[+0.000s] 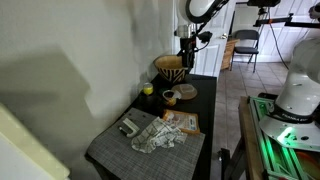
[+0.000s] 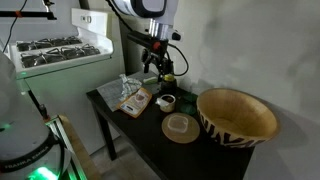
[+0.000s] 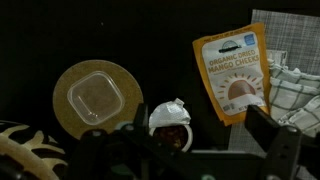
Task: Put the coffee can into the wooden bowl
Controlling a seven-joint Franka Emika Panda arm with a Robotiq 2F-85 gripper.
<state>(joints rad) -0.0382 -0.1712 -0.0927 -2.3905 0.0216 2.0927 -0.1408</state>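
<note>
The coffee can's rim (image 1: 165, 95) (image 3: 174, 150) is next for my gripper. It should go to the side opposite the can's crumpled foil, nearest the wall, and close there.
The coffee can (image 3: 171, 124) is a small round can with a crumpled pale foil top, standing on the dark table. It also shows in both exterior views (image 1: 169, 96) (image 2: 166, 101). The wooden bowl (image 2: 237, 115) with a zigzag pattern stands at the table's end (image 1: 172, 68); only its rim (image 3: 18, 150) shows in the wrist view. My gripper (image 3: 185, 150) is open and empty, well above the table, with the can below and between its fingers. It shows in both exterior views (image 1: 186, 48) (image 2: 155, 64).
A flat tan disc with a clear lid (image 3: 92, 97) lies between can and bowl. A mango packet (image 3: 232, 72) and a checked cloth (image 3: 300, 85) lie on the other side. A small yellow-green object (image 2: 168, 78) sits near the wall.
</note>
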